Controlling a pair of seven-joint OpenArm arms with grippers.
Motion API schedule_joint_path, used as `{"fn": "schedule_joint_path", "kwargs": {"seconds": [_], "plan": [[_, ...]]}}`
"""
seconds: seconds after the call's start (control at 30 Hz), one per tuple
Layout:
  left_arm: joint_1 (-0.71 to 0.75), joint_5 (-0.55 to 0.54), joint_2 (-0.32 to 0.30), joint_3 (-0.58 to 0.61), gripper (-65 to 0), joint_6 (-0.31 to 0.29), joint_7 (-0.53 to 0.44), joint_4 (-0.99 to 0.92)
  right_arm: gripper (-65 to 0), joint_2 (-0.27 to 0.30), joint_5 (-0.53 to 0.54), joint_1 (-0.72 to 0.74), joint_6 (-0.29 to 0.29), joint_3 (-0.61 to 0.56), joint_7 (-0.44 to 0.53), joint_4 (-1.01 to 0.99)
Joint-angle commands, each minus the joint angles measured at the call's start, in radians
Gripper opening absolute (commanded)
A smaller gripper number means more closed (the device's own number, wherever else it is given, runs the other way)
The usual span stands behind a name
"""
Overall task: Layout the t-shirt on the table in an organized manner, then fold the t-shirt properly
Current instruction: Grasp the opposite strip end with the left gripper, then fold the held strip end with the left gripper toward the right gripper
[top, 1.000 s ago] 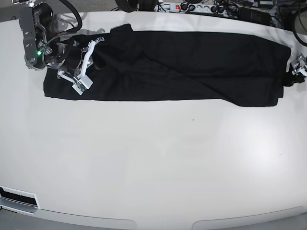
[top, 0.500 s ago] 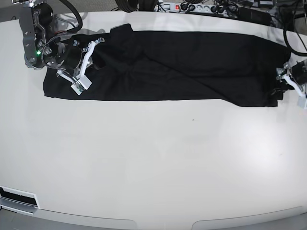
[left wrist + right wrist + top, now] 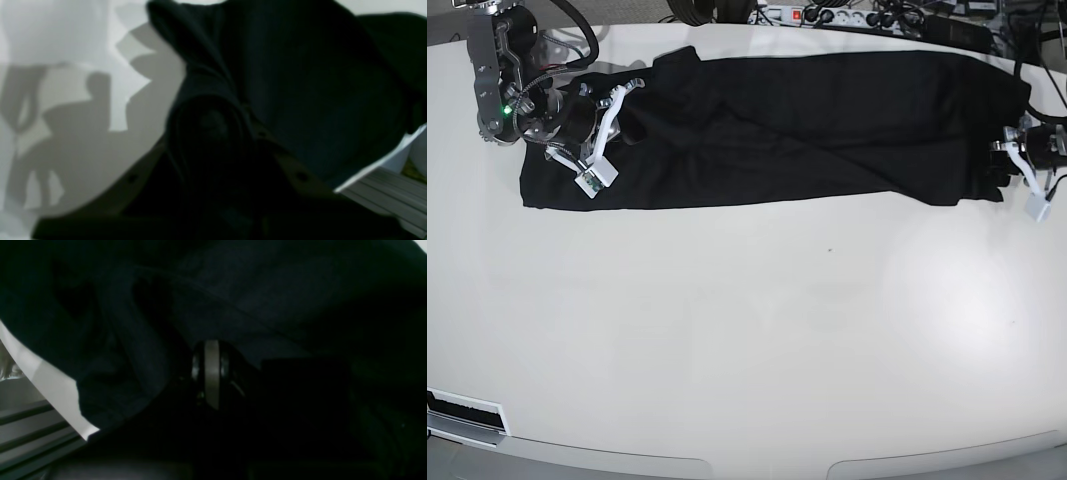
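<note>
The robot's left gripper should release the end of the black t-shirt in the air, so that it drops onto the band's own cloth, sticking out slightly past its front edge (image 3: 884, 172).
The black t-shirt (image 3: 807, 130) lies as a long folded band across the far half of the white table (image 3: 747, 330). My right gripper (image 3: 599, 135) is at the shirt's left end, with cloth bunched around its black fingers (image 3: 592, 172). In the right wrist view dark fabric (image 3: 250, 290) fills nearly the whole frame around a pale fingertip (image 3: 211, 373). My left gripper (image 3: 1017, 175) is at the shirt's right edge. In the left wrist view the fabric (image 3: 317, 83) drapes over its dark jaws above the table (image 3: 66, 33). Both look shut on cloth.
A power strip with cables (image 3: 827, 15) runs along the table's back edge. The table's right edge (image 3: 383, 163) is close to the left gripper, and its left edge (image 3: 43, 380) is close to the right gripper. A dark slot (image 3: 462, 410) sits at the front left corner.
The left gripper came in from the right edge onto the shirt's right end. The shirt's right end shifted left and toward the back. The right gripper stayed almost still.
</note>
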Motion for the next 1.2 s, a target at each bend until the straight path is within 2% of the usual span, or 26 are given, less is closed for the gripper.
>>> {"fn": "schedule_joint_path", "kwargs": {"seconds": [0.0,0.2,0.37,0.5,0.6,0.8,0.87,0.93,1.07,1.17], "plan": [[-0.014,-0.041,-0.039,-0.008,-65.0,-0.009,-0.011,0.039,-65.0,0.009,0.0,0.003,0.003,0.003,-0.011,0.011],[-0.015,-0.021,-0.095,-0.008,-65.0,-0.009,-0.026,0.12,-65.0,0.009,-0.001,0.002,0.003,0.003,-0.011,0.088],[-0.014,0.109,-0.109,-0.008,-65.0,-0.009,-0.113,0.12,-65.0,0.009,0.0,0.001,0.003,0.003,-0.018,0.203],[-0.015,0.214,-0.117,-0.009,-65.0,-0.009,-0.19,0.12,-65.0,0.009,-0.001,0.0,0.002,0.004,-0.068,0.305],[-0.015,0.248,-0.135,-0.009,-65.0,-0.009,-0.206,0.12,-65.0,0.009,-0.003,0.0,-0.01,0.004,-0.092,0.35],[-0.015,0.307,-0.204,-0.01,-65.0,0.118,-0.205,0.12,-65.0,0.009,-0.003,0.0,-0.009,0.004,-0.093,0.354],[-0.014,0.311,-0.227,-0.01,-65.0,0.145,-0.204,0.12,-65.0,0.009,-0.003,0.0,-0.009,0.004,-0.093,0.354],[-0.015,0.274,-0.242,-0.009,-65.0,0.12,-0.186,0.12,-65.0,0.009,-0.003,0.0,-0.009,0.004,-0.092,0.354],[-0.015,0.039,-0.26,-0.01,-65.0,-0.003,-0.053,0.12,-65.0,0.009,-0.003,0.0,-0.009,0.004,-0.09,0.354],[-0.015,-0.16,-0.262,-0.01,-65.0,-0.009,0.061,0.12,-65.0,0.009,-0.003,0.0,-0.009,0.004,-0.089,0.354]]}}
